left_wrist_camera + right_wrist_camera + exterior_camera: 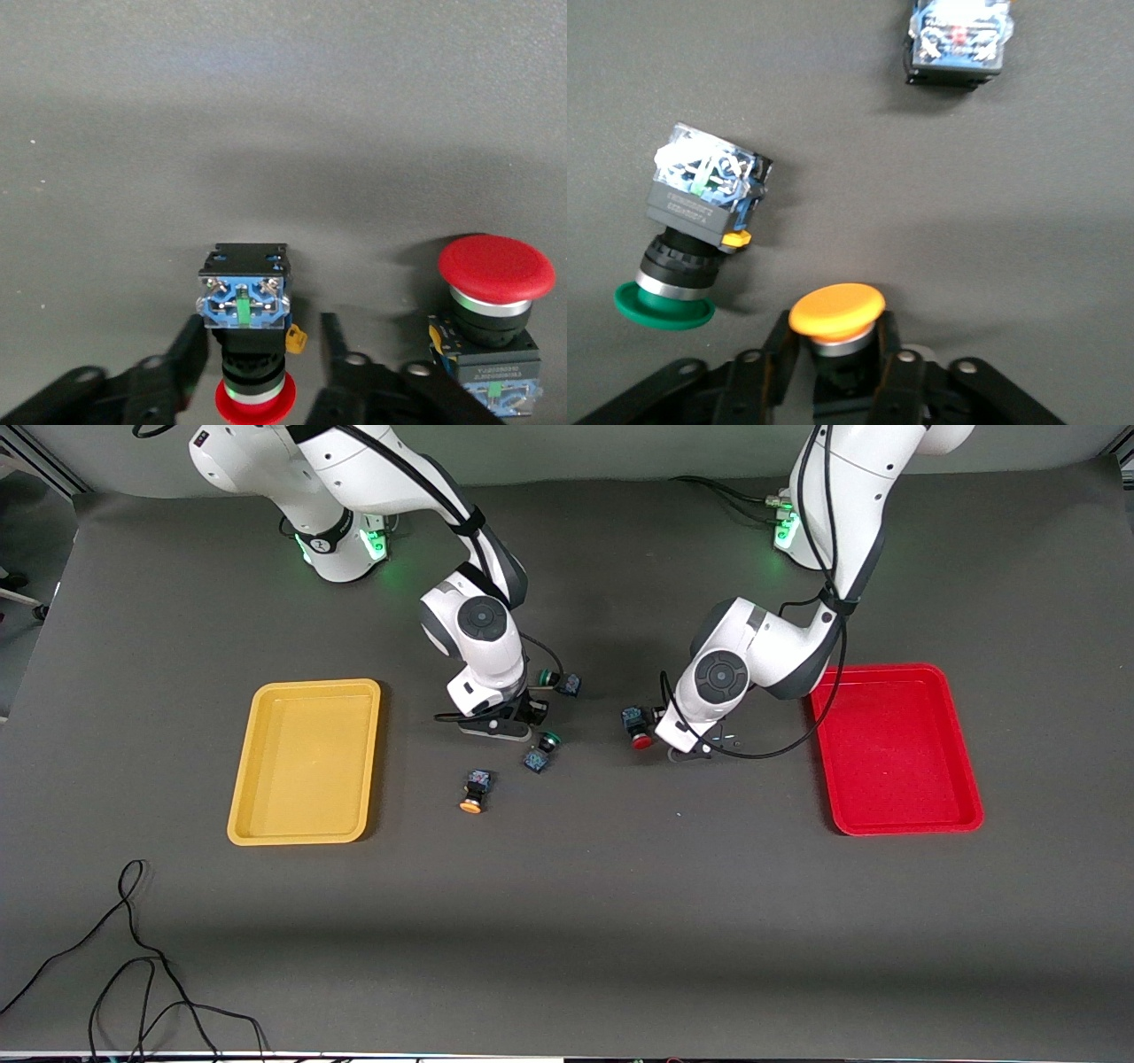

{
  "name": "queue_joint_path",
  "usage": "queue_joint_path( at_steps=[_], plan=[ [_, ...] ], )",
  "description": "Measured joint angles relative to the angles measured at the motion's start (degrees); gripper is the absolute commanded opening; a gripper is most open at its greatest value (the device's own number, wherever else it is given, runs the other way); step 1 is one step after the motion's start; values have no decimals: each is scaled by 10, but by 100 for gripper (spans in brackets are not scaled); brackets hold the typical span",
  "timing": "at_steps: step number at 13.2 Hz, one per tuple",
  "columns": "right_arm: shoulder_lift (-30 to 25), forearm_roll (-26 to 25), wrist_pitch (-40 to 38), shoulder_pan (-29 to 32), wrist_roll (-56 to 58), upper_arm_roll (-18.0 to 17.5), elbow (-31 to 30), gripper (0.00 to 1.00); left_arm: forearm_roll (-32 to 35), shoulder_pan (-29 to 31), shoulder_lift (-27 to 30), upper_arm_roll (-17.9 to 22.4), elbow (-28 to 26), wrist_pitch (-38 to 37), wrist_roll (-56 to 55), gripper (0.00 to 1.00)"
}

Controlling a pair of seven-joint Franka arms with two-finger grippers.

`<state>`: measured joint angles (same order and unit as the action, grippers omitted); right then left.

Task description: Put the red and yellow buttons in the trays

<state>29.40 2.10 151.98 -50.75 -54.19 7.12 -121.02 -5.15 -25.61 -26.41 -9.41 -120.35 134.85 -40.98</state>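
Next, I drop the yellow button from my right gripper in the yellow tray, nearer the tray's edge [277, 767] away from the switches.
My right gripper [500, 726] [835, 341] is shut on a yellow button [837, 310], its fingers pinching the body under the orange cap. A second yellow button [476, 790] lies nearer the front camera. My left gripper [689, 748] [261, 332] is low on the table and open. Its fingers [341, 350] straddle a lying red button [252, 354], with a gap at one side. Another red button [496, 274] [640, 731] sits just beside that gripper. The yellow tray [306, 760] lies toward the right arm's end of the table. The red tray [895, 748] lies toward the left arm's end.
Two green-capped switches [560, 682] [540, 751] lie close to my right gripper; one [687, 239] shows in the right wrist view. Another switch [957, 40] shows only its blue body there. Loose black cable [133, 957] lies near the table's front edge.
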Motion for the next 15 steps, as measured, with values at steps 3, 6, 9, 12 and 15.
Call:
queue_joint_path(
  at_steps=[3,6,9,12,15],
  plan=[
    [-4,0,-14,0,0,2,13,22,0,1,6,2,2,-7,-6,0],
    [-39,0,-160,1,2,9,73,22,1,22,54,9,40,-131,-4,0],
    [-82,0,-321,24,51,18,152,22,34,90,144,12,86,-285,67,0],
    [-129,0,-403,106,206,30,170,22,59,186,218,17,70,-357,190,0],
    [-172,0,-425,151,388,105,148,22,72,282,244,19,5,-323,289,0]
  ],
)
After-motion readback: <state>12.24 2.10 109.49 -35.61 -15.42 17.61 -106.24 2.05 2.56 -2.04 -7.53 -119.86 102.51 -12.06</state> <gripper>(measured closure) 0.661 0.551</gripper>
